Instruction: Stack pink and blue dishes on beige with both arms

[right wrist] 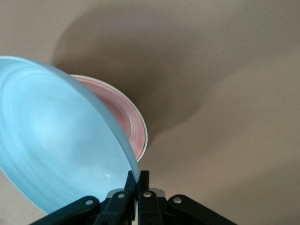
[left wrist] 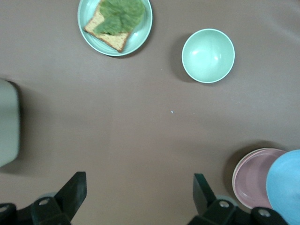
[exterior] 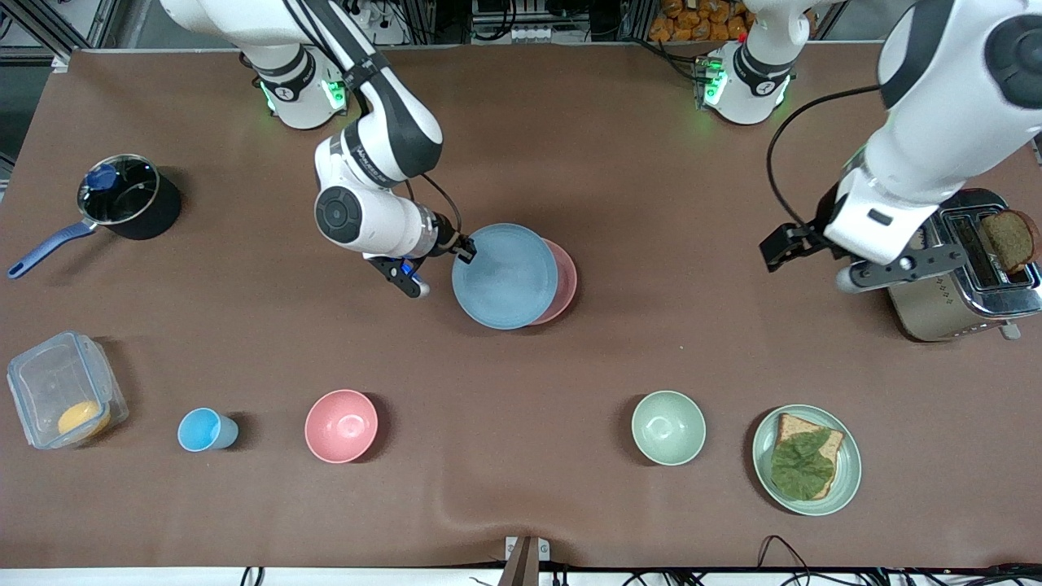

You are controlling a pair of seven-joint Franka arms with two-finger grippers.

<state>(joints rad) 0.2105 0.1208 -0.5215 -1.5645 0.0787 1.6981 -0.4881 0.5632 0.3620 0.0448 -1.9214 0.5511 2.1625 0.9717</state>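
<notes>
Next, I release the light blue plate from my right gripper so that it sits squarely on top of the pink plate (exterior: 527, 277) (right wrist: 86, 126).
My right gripper (exterior: 466, 248) is shut on the rim of the light blue plate (exterior: 505, 277), holding it tilted over the pink plate (exterior: 564, 281). The blue plate (right wrist: 56, 140) covers most of the pink plate (right wrist: 124, 117) and sits offset toward the right arm's end. Under the pink plate only a thin cream edge of the beige plate (right wrist: 145, 133) shows. My left gripper (exterior: 783, 247) hangs open and holds nothing, over bare table beside the toaster; its fingers (left wrist: 72, 192) stand wide apart. The pink plate (left wrist: 255, 176) also shows in the left wrist view.
A toaster (exterior: 965, 273) with a bread slice stands at the left arm's end. Along the front edge sit a green plate with toast (exterior: 847, 472), a green bowl (exterior: 668, 427), a pink bowl (exterior: 341, 426), a blue cup (exterior: 203, 430) and a clear container (exterior: 61, 389). A saucepan (exterior: 122, 199) is at the right arm's end.
</notes>
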